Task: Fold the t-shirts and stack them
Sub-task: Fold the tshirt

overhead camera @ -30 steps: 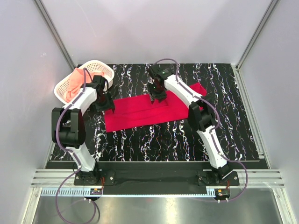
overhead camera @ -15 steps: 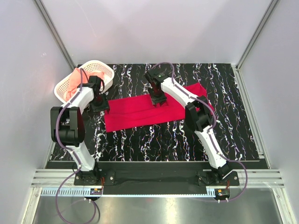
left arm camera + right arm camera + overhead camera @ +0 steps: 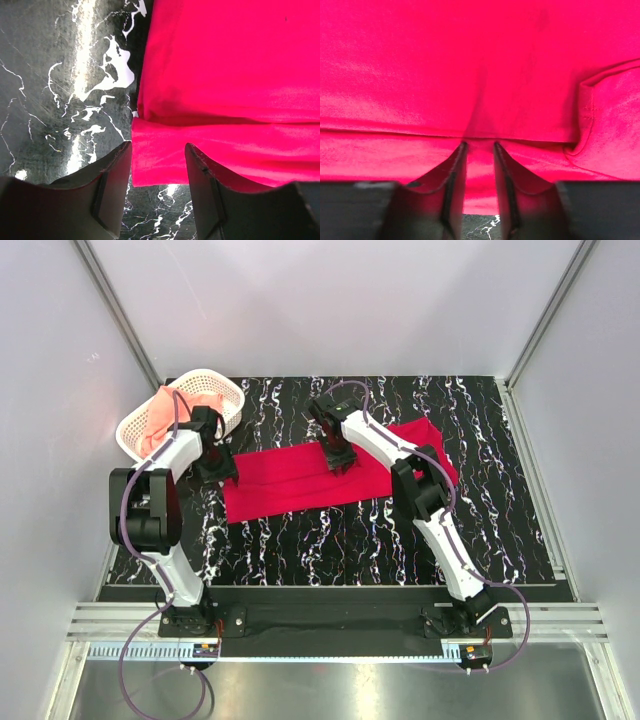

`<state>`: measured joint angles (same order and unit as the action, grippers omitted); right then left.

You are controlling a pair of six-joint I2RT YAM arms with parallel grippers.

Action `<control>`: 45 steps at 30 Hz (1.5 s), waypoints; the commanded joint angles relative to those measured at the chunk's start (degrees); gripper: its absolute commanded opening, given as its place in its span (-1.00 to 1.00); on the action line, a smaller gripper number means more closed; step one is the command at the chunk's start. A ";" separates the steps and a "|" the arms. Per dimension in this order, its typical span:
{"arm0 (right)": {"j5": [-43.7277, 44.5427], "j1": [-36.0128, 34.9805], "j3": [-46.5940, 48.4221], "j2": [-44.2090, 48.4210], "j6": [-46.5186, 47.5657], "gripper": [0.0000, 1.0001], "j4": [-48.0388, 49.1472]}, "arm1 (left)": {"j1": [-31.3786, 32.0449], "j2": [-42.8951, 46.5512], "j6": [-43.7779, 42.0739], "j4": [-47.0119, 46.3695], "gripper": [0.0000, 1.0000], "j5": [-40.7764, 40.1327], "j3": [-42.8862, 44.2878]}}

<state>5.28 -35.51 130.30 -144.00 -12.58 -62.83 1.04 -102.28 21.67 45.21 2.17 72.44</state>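
The robot's right gripper is at the middle of the folded t-shirt, short of the sleeve's stitched hem, so it should open, move along and pinch the hem's lower corner point(image 3: 573, 150).
The crimson red t-shirt point(image 3: 310, 478) lies as a long folded strip across the black marbled table. My left gripper point(image 3: 216, 468) is at its left end. In the left wrist view its jaws point(image 3: 158, 148) are open and straddle the shirt's corner point(image 3: 165, 160). My right gripper point(image 3: 339, 456) is at the shirt's lengthwise crease near the middle. In the right wrist view its jaws point(image 3: 480, 147) are drawn close with red cloth point(image 3: 480, 75) between them, and a crease runs up from the tips. The salmon-pink t-shirt point(image 3: 160, 420) lies bunched in the basket.
The white lattice basket point(image 3: 222, 383) stands at the table's back left corner, just behind my left arm. A sleeve of the red shirt point(image 3: 425, 432) sticks out at the right. Grey walls close in the table at the back and sides.
My right gripper has come nearer, to the shirt's lengthwise crease. My left gripper has shifted a little left and nearer, to the shirt's left end.
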 commanded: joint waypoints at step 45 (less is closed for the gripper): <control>2.90 5.71 -7.87 9.18 0.63 -0.21 3.15 | 4.06 2.17 4.96 -4.08 -0.07 7.84 -7.67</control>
<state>9.47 -29.54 123.15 -136.90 -11.92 -61.56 4.99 -100.86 26.00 42.63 8.45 65.08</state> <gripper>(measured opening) 0.409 0.467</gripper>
